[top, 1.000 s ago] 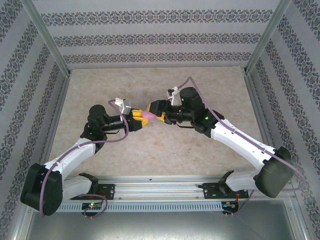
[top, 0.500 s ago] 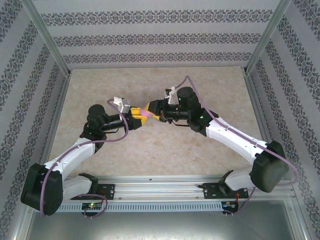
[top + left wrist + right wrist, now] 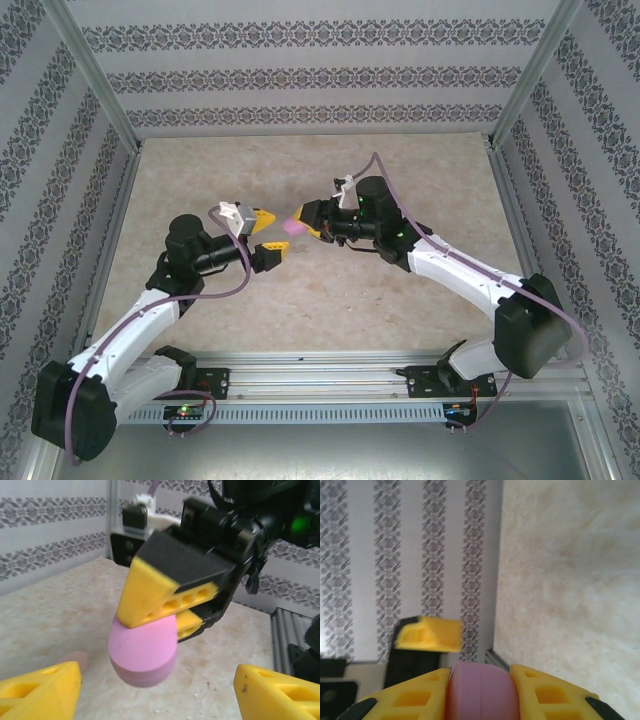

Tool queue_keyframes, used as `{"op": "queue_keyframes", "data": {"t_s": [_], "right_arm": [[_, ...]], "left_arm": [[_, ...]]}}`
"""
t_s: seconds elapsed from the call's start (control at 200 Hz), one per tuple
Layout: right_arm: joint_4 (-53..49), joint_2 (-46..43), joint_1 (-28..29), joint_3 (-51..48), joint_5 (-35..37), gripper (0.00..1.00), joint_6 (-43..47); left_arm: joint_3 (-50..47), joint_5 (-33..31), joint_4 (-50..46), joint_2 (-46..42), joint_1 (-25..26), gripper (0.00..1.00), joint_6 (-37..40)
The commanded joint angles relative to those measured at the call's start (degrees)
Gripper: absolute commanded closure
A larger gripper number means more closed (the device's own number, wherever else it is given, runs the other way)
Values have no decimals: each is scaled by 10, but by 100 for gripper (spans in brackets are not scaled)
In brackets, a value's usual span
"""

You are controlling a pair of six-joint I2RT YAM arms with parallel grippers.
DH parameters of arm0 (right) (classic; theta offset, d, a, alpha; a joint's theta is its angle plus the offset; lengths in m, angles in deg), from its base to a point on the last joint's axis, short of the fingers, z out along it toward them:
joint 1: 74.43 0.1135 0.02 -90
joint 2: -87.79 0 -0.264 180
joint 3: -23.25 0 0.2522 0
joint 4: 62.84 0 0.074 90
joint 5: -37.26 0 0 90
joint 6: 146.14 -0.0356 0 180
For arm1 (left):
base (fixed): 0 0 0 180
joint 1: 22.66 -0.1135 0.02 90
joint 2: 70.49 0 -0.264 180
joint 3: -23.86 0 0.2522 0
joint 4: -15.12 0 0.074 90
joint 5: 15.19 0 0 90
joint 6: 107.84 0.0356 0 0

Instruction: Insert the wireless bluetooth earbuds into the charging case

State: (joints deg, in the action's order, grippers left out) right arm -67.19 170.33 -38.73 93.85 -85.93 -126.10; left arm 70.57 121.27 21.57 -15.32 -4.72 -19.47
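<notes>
Next, my right gripper sets the closed charging case down on the bare table (image 3: 320,259), well below and slightly outward of where its yellow fingers are now.
A closed pink oval charging case (image 3: 296,226) hangs above the table's middle, with my right gripper (image 3: 303,222) shut on it. In the left wrist view the case (image 3: 145,650) sticks out below the right gripper's yellow fingers (image 3: 160,592). In the right wrist view the case (image 3: 480,692) sits clamped between both fingers. My left gripper (image 3: 268,237) stands open just left of the case, not touching it, and its fingertips (image 3: 40,692) frame the case from below. A small pale pink earbud (image 3: 75,659) lies on the table, partly hidden behind the left fingertip.
The beige table (image 3: 330,300) is fenced by patterned walls and metal posts (image 3: 95,80). The left gripper's upper finger (image 3: 427,634) shows ahead of the right wrist camera. A metal rail (image 3: 320,385) runs along the near edge.
My left gripper has opened, let go of the pink case and drawn back to the left. The right gripper still holds the case and has shifted slightly left.
</notes>
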Motion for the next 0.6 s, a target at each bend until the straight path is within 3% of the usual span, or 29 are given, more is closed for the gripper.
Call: {"op": "queue_keyframes", "data": {"t_s": [0.0, 0.37, 0.595], "right_arm": [[18, 33, -18, -18, 17, 89, 42], [-81, 202, -23, 70, 76, 90, 204], [-31, 279, -40, 43, 64, 90, 187]], "left_arm": [[-16, -60, -51, -20, 0, 21, 30], [-39, -162, -122, -51, -8, 21, 31], [-50, -172, -121, -46, -12, 20, 30]]}}
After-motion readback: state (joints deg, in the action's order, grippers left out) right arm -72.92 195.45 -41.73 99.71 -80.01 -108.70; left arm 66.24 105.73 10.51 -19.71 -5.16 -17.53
